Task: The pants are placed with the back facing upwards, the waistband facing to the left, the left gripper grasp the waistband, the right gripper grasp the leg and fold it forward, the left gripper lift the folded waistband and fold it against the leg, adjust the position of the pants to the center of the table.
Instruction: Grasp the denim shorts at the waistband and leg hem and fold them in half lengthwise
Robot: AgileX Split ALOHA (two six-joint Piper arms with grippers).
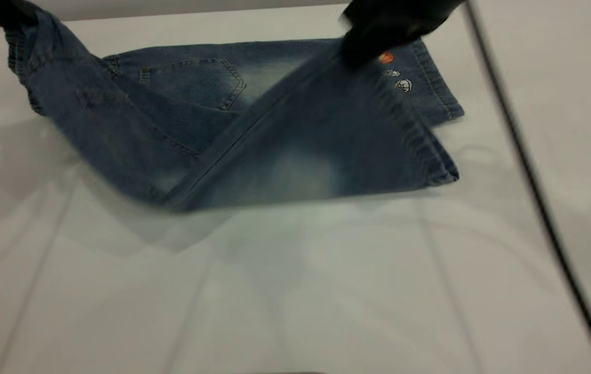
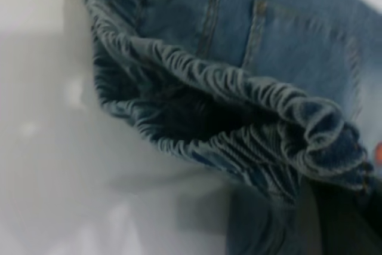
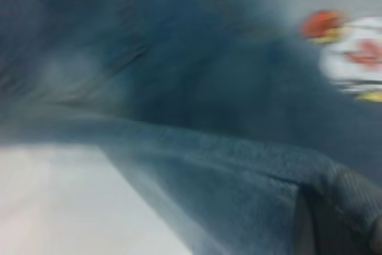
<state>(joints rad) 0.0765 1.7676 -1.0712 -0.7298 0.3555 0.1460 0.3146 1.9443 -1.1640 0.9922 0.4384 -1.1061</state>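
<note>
I need to use my right gripper to lay the plain leg flat over the printed leg point(image 1: 309, 76) near the back edge of the table, and then let it go.
The blue denim pants point(image 1: 186, 104) lie partly lifted off the white table point(image 1: 295, 291). At the far left my left gripper point(image 1: 12, 18) is shut on the ruffled waistband point(image 1: 21, 54) and holds it above the surface; the gathered band point(image 2: 239, 106) fills the left wrist view. My right gripper point(image 1: 355, 54) is shut on the plain leg point(image 1: 300, 166), whose pale faded patch slopes down toward the table's front. Behind it the printed leg point(image 1: 422, 83) lies flat. The right wrist view shows denim point(image 3: 227, 183) against a dark finger point(image 3: 334, 225).
A dark seam point(image 1: 534, 182) runs diagonally down the right side, with another pale surface point(image 1: 586, 104) beyond it. The table's back edge point(image 1: 197, 13) lies just behind the pants. Open tabletop stretches in front of them.
</note>
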